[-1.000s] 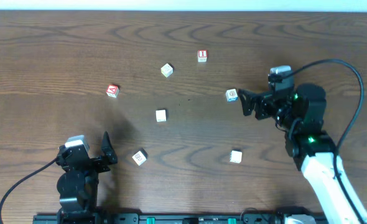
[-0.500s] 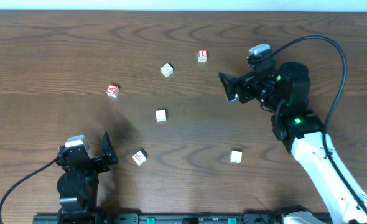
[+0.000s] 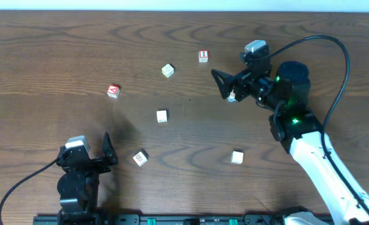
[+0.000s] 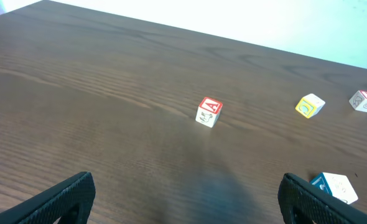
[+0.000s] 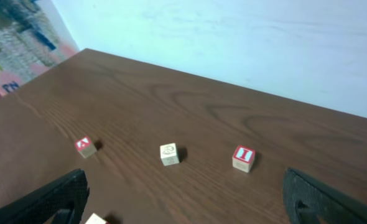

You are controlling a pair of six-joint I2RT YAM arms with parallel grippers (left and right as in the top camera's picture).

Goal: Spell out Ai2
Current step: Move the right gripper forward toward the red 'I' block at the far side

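I should close my right gripper on the sides of the red I block (image 3: 203,56) (image 5: 243,160) at the back middle, since Ai2 needs that letter.
A red A block (image 3: 112,91) lies at the left; it also shows in the left wrist view (image 4: 209,112) and the right wrist view (image 5: 84,146). A red I block (image 3: 203,56) lies at the back middle and shows in the right wrist view (image 5: 243,157). No block with a readable 2 shows. My right gripper (image 3: 221,85) is open and empty, hovering just right of and below the I block, with a blue-faced block (image 3: 232,97) under it. My left gripper (image 3: 107,150) is open and empty near the front left edge.
A cream block (image 3: 167,70) lies left of the I block. Further blocks lie at mid table (image 3: 162,115), front left (image 3: 140,157) and front right (image 3: 236,157). The right arm's cable loops over the right side.
My right gripper has moved left and toward the back, passing over the blue-faced block toward the I block. The left arm and all blocks have stayed put.
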